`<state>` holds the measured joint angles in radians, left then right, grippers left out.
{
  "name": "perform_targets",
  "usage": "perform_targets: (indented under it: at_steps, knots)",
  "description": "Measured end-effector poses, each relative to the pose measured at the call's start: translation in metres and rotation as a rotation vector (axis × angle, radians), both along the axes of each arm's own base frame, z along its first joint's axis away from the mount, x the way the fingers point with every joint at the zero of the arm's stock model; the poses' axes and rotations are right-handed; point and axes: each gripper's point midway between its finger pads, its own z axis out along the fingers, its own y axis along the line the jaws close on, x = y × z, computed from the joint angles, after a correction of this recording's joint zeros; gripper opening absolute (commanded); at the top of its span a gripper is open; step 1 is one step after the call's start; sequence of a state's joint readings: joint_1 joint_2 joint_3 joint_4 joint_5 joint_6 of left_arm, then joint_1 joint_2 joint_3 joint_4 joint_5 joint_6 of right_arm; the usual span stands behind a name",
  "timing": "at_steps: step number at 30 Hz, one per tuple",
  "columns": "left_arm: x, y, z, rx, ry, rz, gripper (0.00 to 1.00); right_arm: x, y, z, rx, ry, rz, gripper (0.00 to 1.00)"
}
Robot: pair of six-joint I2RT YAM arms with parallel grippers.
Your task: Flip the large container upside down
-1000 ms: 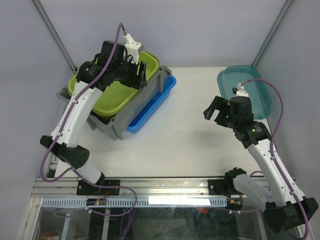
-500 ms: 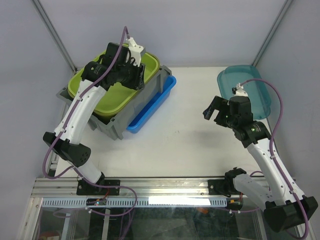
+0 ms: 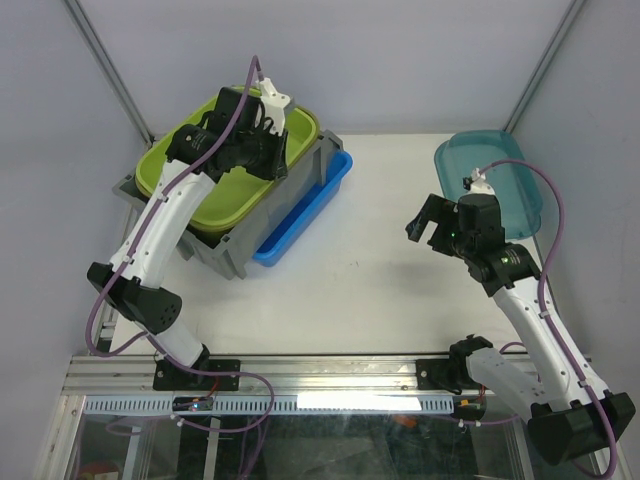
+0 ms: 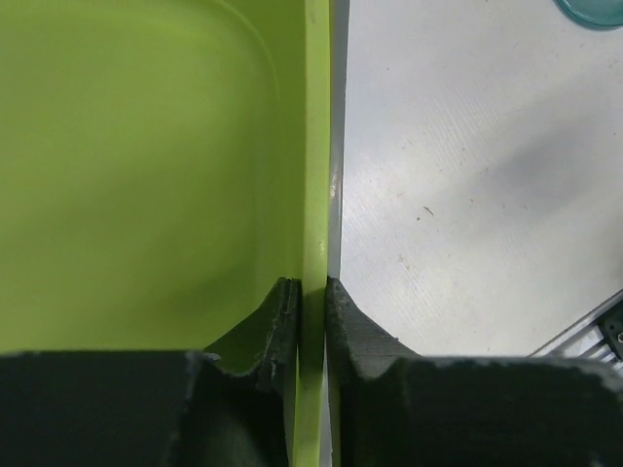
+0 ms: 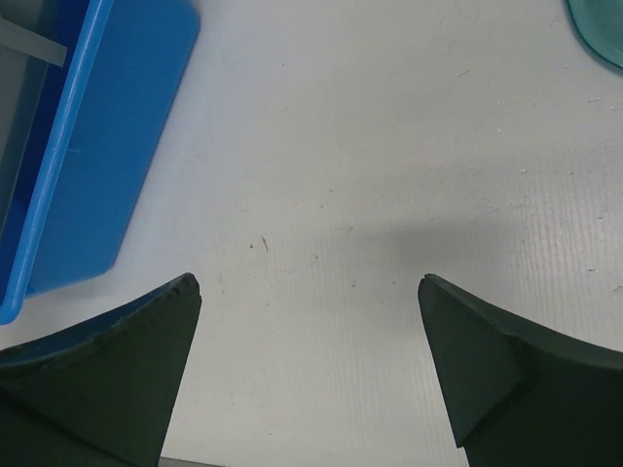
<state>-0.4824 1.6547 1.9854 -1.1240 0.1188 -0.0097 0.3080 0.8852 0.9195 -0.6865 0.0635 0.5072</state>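
Observation:
Next, my left gripper releases the lime-green tub on the bare table [image 3: 396,220] [image 4: 473,78] between the blue tub and the teal tray.
The large container [image 3: 222,252] is a grey crate at the table's back left, and a lime-green tub [image 3: 215,195] nests inside it. My left gripper [image 3: 281,150] is at their far right edge. In the left wrist view it [image 4: 311,292] is shut on the lime-green tub's [image 4: 146,175] rim, one finger inside the tub and one outside. A thin grey strip [image 4: 337,195], apparently the crate's edge, runs along that rim. I cannot tell whether it is pinched too. My right gripper [image 3: 428,222] hangs open over bare table [image 5: 389,146], holding nothing.
A blue tub [image 3: 300,215] lies against the crate's right side and shows at the left of the right wrist view [image 5: 107,146]. A teal translucent tray [image 3: 500,175] sits at the back right. Frame posts rise at both back corners.
My left gripper has closed from open onto the green tub's rim while settling slightly lower at that edge. The right arm has not moved.

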Motion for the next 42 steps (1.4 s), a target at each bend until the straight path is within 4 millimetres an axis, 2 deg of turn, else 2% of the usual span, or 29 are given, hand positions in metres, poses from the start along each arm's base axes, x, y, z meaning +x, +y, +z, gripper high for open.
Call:
perform_targets:
  at_steps: [5,17,24,32,34,36,39,42]
  knots:
    - [-0.002,-0.001,0.006,-0.008,-0.004,-0.01,0.0,0.0,0.0,0.001,0.002,-0.003,-0.001,0.99]
    - [-0.008,-0.003,0.087,-0.129,-0.181,-0.033,0.0,0.0,0.0,0.002,0.012,-0.004,-0.007,0.99]
    - [-0.024,0.0,0.151,-0.234,-0.344,-0.054,0.0,-0.002,0.0,0.005,0.021,-0.014,-0.011,0.99]
    - [-0.068,0.005,0.249,-0.458,-0.59,-0.111,0.0,-0.007,-0.003,0.012,0.027,-0.037,-0.02,0.99]
    - [-0.074,0.004,0.267,-0.506,-0.635,-0.124,0.0,-0.01,-0.005,0.014,0.024,-0.041,-0.027,0.99]
    - [-0.077,0.003,0.283,-0.548,-0.674,-0.136,0.0,-0.013,-0.009,0.02,0.019,-0.054,-0.04,0.99]
    - [-0.078,-0.003,0.303,-0.607,-0.71,-0.159,0.0,-0.017,-0.015,0.04,0.017,-0.098,-0.062,0.99]
    - [-0.075,-0.014,0.315,-0.671,-0.719,-0.194,0.0,-0.021,-0.023,0.073,0.025,-0.181,-0.091,0.99]
